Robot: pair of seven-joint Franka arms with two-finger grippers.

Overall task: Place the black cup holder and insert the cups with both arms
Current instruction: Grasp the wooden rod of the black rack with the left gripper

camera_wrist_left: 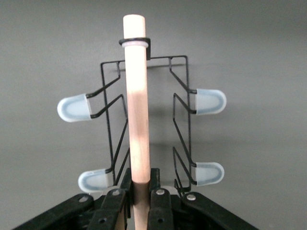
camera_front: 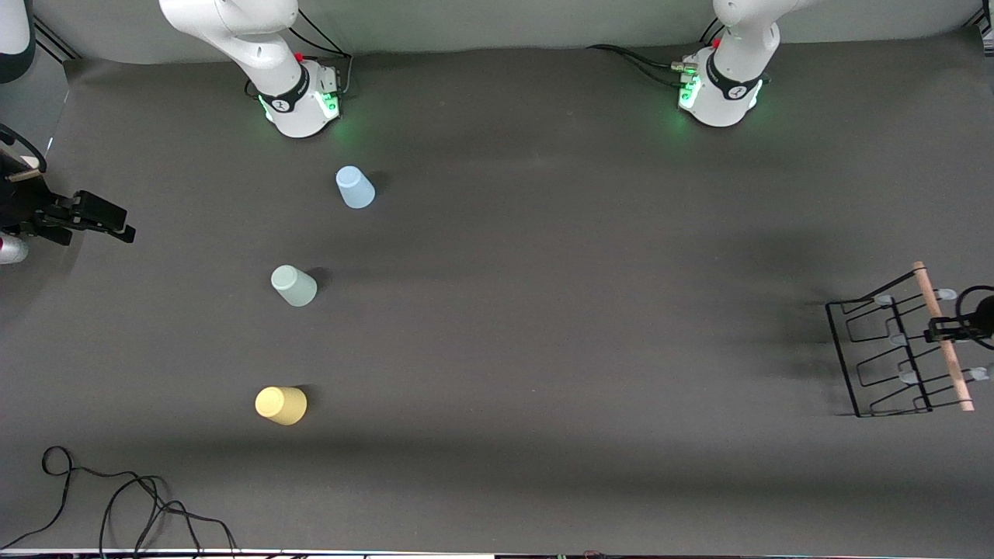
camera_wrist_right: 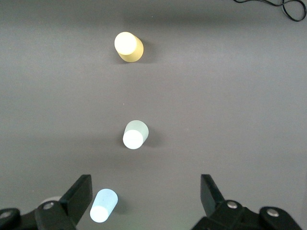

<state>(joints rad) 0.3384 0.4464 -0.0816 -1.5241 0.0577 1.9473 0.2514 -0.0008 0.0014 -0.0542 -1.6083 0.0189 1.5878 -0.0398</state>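
The black cup holder will go on the middle of the dark mat, level with the mint cup (camera_front: 488, 289), and my left gripper needs to let go of it there.
The black cup holder (camera_front: 842, 359) stands at the left arm's end of the table. My left gripper (camera_front: 940, 335) is shut on its light wooden handle (camera_front: 949, 359). In the left wrist view the fingers (camera_wrist_left: 165, 191) clamp the handle (camera_wrist_left: 135, 105) near its middle, with pale blue peg tips (camera_wrist_left: 74, 108) on both sides. Three cups stand narrow end up toward the right arm's end: pale blue (camera_front: 355, 187), mint (camera_front: 293, 286) and yellow (camera_front: 281, 405). My right gripper (camera_front: 116, 225) hangs open and empty over the table's edge at the right arm's end, apart from the cups (camera_wrist_right: 135, 134).
A loose black cable (camera_front: 116, 497) lies near the table's front edge at the right arm's end. The two arm bases (camera_front: 303, 101) (camera_front: 722, 97) stand along the edge farthest from the front camera. A broad stretch of dark mat lies between the cups and the holder.
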